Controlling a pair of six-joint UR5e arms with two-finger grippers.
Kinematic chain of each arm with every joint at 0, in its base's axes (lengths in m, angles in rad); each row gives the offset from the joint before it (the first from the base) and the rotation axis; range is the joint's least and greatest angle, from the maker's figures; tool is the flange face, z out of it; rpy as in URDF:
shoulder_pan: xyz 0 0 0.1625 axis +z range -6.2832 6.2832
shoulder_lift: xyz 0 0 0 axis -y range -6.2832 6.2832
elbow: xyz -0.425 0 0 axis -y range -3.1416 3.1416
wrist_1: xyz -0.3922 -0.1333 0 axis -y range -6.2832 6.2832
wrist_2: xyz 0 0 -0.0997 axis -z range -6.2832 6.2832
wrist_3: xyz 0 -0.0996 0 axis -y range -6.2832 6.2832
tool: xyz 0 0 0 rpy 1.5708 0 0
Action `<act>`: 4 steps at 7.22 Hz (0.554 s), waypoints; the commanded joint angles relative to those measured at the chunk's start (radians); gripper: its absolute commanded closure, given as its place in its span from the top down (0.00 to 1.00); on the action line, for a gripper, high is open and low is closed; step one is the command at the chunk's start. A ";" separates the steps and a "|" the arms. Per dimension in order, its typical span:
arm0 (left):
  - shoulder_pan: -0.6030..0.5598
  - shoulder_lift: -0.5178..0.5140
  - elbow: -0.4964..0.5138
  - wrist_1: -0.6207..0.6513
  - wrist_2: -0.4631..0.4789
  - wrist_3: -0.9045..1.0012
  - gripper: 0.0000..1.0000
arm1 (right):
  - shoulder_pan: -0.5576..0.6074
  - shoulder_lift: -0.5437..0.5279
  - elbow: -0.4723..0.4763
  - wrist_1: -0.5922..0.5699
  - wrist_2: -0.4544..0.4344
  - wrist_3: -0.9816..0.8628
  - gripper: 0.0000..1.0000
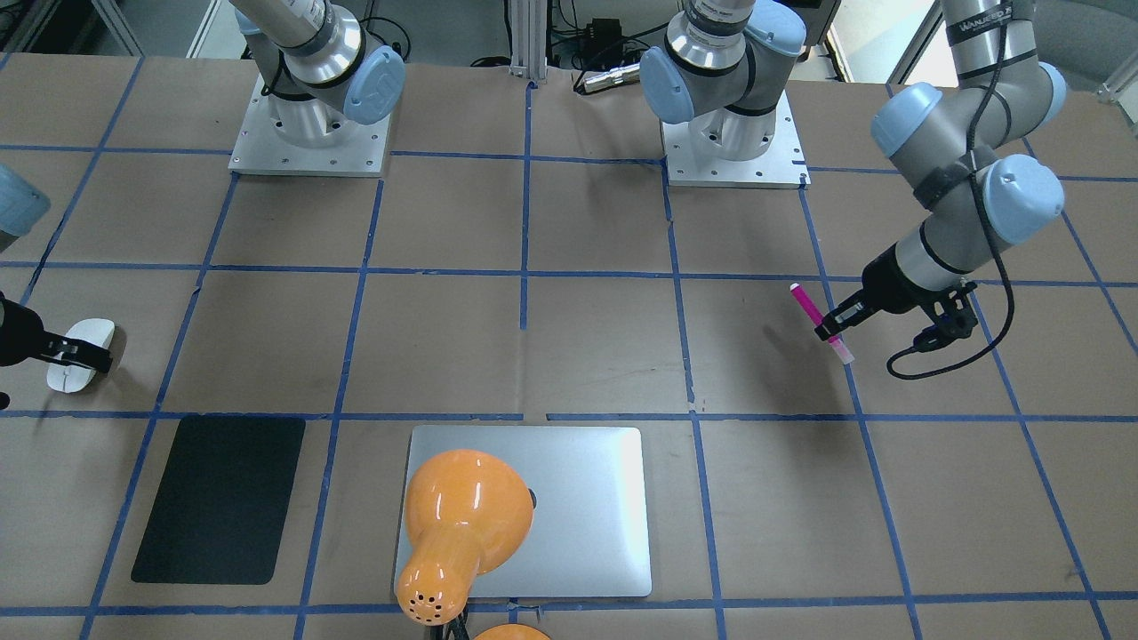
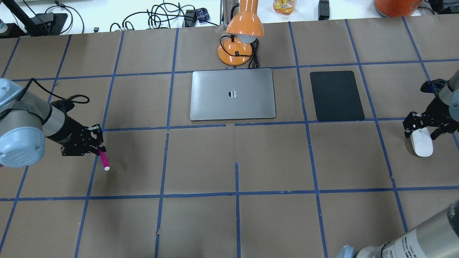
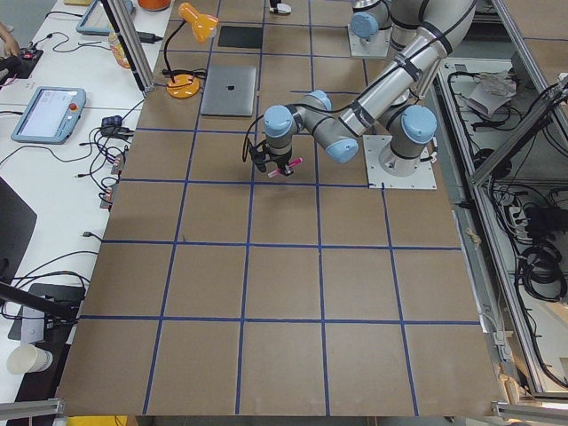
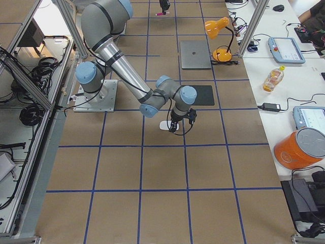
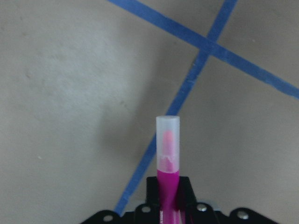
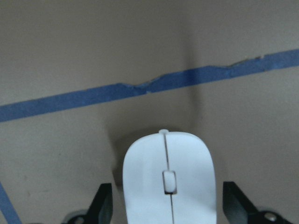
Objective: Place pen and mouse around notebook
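Observation:
My left gripper needs to let go of the pen at the end of the blue tape line [image 1: 523, 335] that points toward the notebook.
My left gripper [image 2: 97, 146] is shut on the pen [image 2: 104, 162], a magenta stick with a pale cap. It holds the pen tilted above the table at the overhead view's left, and the cap end [image 5: 167, 140] points away from the fingers. At the far right edge lies the white mouse [image 2: 422, 142]. My right gripper [image 2: 421, 126] straddles it with its jaws open, and a thin gap shows beside each finger [image 6: 103, 205]. The silver notebook [image 2: 233, 94] lies flat at the middle back, far from both grippers.
An orange desk lamp [image 2: 239, 39] stands just behind the notebook, with its head over the notebook's far edge. A matte black pad [image 2: 336, 95] lies to the notebook's right. Blue tape lines grid the brown table [image 2: 236, 161]. Both arm bases [image 1: 733, 133] stand on the robot's side.

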 commanded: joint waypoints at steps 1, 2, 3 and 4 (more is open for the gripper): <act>-0.221 0.047 -0.002 -0.002 -0.003 -0.419 0.00 | 0.000 0.000 0.000 -0.001 0.000 0.000 0.58; -0.329 0.033 0.004 0.015 0.000 -0.606 0.00 | 0.000 0.000 0.000 0.001 -0.002 0.001 0.50; -0.424 0.006 0.006 0.081 0.001 -0.781 0.00 | 0.000 -0.002 -0.001 0.002 -0.003 0.001 0.45; -0.510 -0.016 0.004 0.162 -0.002 -0.944 0.00 | 0.000 -0.009 -0.003 0.004 0.000 0.001 0.45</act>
